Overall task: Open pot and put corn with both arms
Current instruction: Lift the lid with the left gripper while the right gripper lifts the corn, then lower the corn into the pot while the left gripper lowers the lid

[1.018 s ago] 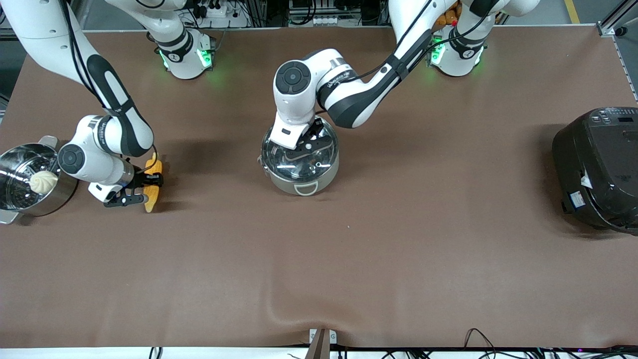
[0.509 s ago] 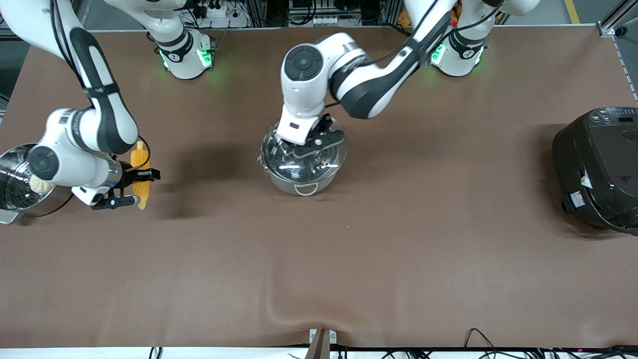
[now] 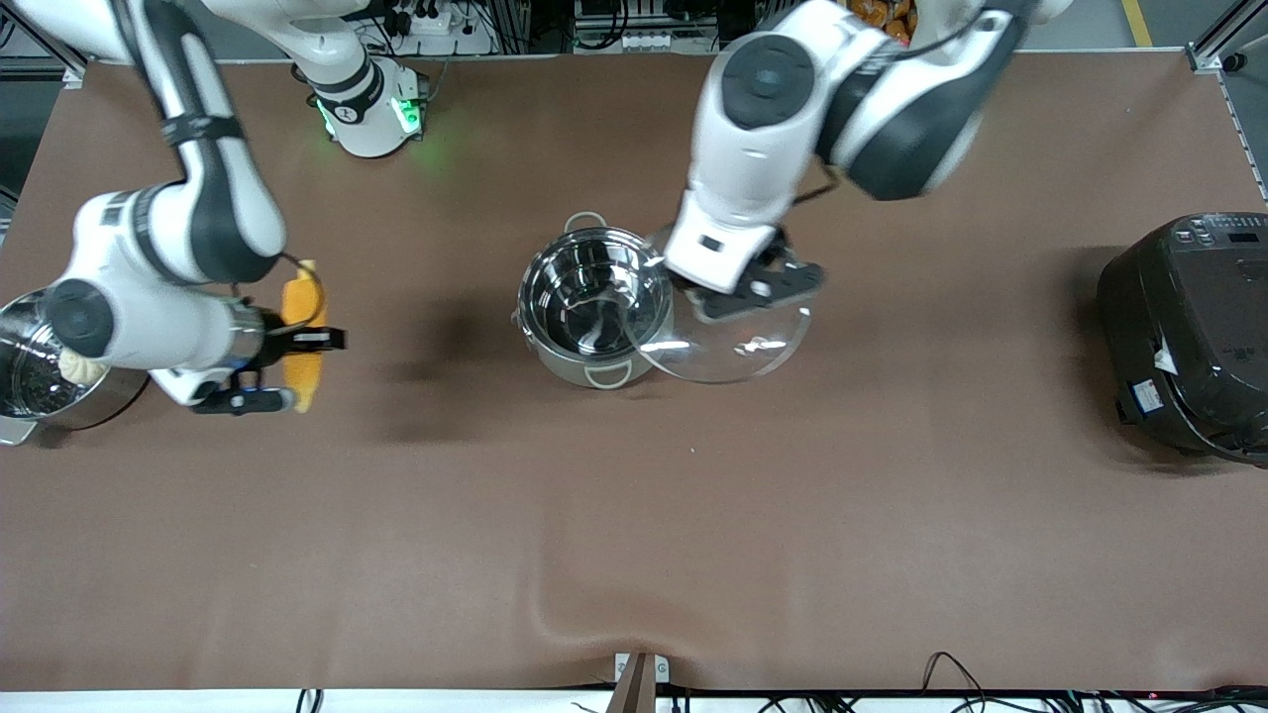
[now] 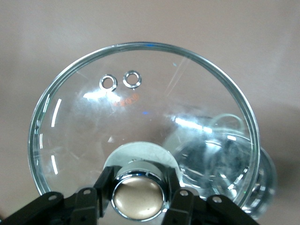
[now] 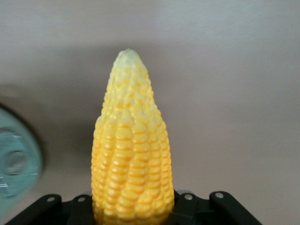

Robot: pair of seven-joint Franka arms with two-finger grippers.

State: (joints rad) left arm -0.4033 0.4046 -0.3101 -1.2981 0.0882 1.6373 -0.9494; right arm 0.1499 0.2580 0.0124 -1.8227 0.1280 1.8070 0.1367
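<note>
My left gripper should set the glass lid, now held tilted over the pot's rim, down on the brown cloth [image 3: 915,379] between the steel pot and the black rice cooker.
The steel pot [image 3: 594,309] stands open at mid-table, its inside bare. My left gripper [image 3: 750,290] is shut on the brass knob [image 4: 139,197] of the glass lid [image 3: 733,352]. It holds the lid in the air, tilted, over the pot's rim on the side toward the left arm's end. In the left wrist view the lid [image 4: 140,93] fills the frame, with the pot [image 4: 225,159] seen through it. My right gripper [image 3: 287,368] is shut on the yellow corn [image 3: 300,302] and holds it above the table beside the steamer pot. In the right wrist view the corn [image 5: 131,150] points away from the gripper [image 5: 133,208].
A steel steamer pot [image 3: 20,342] with a white bun [image 3: 71,368] stands at the right arm's end. A big black rice cooker [image 3: 1189,337] stands at the left arm's end. The brown cloth has a ridge near the front edge [image 3: 555,614].
My left gripper has lifted the lid off the pot and carried it toward the left arm's end. My right gripper has raised the corn off the table and shifted slightly.
</note>
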